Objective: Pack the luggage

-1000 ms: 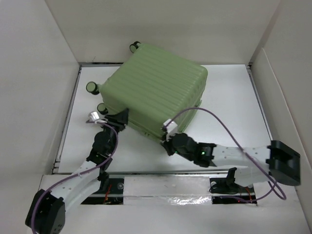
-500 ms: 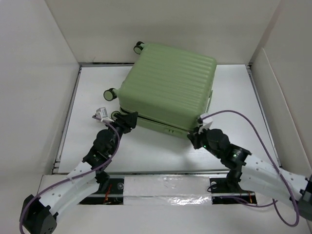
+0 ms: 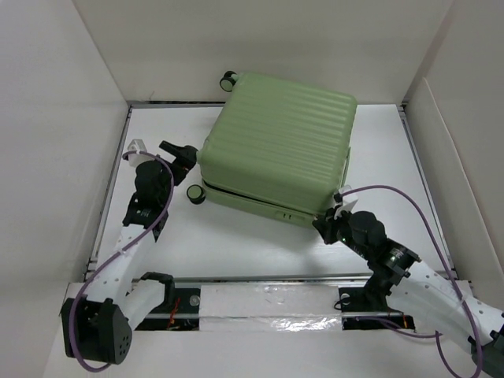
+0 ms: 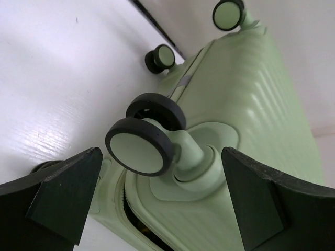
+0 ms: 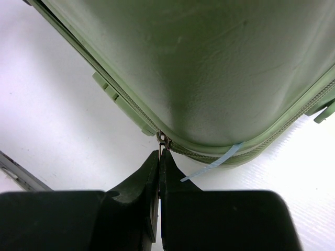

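My left gripper needs to hold the wheel [image 4: 138,150] between its fingers to steady the suitcase, because the suitcase sits crooked with my right gripper on its zipper pull.
The luggage [image 3: 276,146], a pale green ribbed suitcase, lies flat on the white table with its lid down. My left gripper [image 3: 183,153] is at its left end by the wheels, open. In the left wrist view a black-and-green wheel [image 4: 140,146] sits between and ahead of the spread fingers [image 4: 63,193], untouched, and the zipper seam [image 4: 128,206] gapes below it. My right gripper [image 3: 327,224] is at the near right corner. In the right wrist view that gripper [image 5: 159,154] is shut on the zipper pull [image 5: 163,140]. A light blue strap [image 5: 212,162] sticks out of the seam.
White walls close in the table [image 3: 236,244] on the left, back and right. The suitcase's far wheel [image 3: 228,79] lies close to the back wall. A silver rail [image 3: 268,303] carries both arm bases at the near edge.
The suitcase has turned and shifted right. My right gripper has stayed with the zipper pull at the same corner and moved right with the suitcase. My left gripper has opened and moved back-left to the wheels.
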Controlling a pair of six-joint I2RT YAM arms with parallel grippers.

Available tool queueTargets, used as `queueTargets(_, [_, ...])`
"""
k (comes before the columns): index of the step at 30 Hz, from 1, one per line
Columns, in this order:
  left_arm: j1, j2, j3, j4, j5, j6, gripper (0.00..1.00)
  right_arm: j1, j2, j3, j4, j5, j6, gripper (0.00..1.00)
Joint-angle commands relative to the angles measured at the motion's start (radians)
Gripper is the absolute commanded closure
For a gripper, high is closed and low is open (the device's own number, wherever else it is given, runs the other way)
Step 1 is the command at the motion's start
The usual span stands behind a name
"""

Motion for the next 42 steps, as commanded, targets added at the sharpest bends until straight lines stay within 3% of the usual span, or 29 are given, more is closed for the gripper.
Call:
queueTargets(1, [0.033, 0.063, 0.043, 0.069, 0.169, -0.028, 0.02, 0.007, -0.006, 0.065, 0.181, -0.071, -0.015, 1.00])
queueTargets(10, [0.033, 0.242, 0.085, 0.196, 0.232, -0.089, 0.05, 0.007, 0.020, 0.044, 0.245, -0.106, -0.023, 1.00])
queueTargets(20, [0.042, 0.365, 0.112, 0.386, 0.149, -0.249, 0.14, 0.026, 0.005, 0.021, 0.218, -0.106, -0.021, 1.00])
queueTargets(26, [0.051, 0.416, 0.137, 0.420, 0.121, -0.354, 0.30, 0.026, -0.012, 0.016, 0.198, -0.106, -0.017, 1.00])
queueTargets(28, [0.069, 0.428, 0.148, 0.432, 0.121, -0.370, 0.30, 0.026, -0.016, 0.015, 0.193, -0.106, -0.023, 1.00])
queueTargets(32, [0.083, 0.461, 0.155, 0.437, 0.143, -0.404, 0.17, 0.026, -0.024, 0.021, 0.150, -0.106, -0.033, 1.00])
queueTargets(35, [0.105, 0.480, 0.163, 0.460, 0.170, -0.413, 0.17, 0.026, -0.017, 0.022, 0.144, -0.106, -0.037, 1.00])
queueTargets(38, [0.105, 0.497, 0.160, 0.509, 0.195, -0.407, 0.56, 0.035, 0.003, 0.021, 0.156, -0.138, -0.038, 1.00])
queueTargets(39, [0.105, 0.499, 0.155, 0.533, 0.196, -0.405, 0.85, 0.035, 0.010, 0.022, 0.166, -0.140, -0.038, 1.00])
queueTargets(40, [0.105, 0.499, 0.143, 0.555, 0.208, -0.395, 0.96, 0.035, 0.016, 0.024, 0.167, -0.141, -0.040, 1.00])
queueTargets(42, [0.105, 0.494, 0.134, 0.595, 0.221, -0.356, 1.00, 0.044, 0.036, 0.036, 0.181, -0.138, -0.040, 1.00])
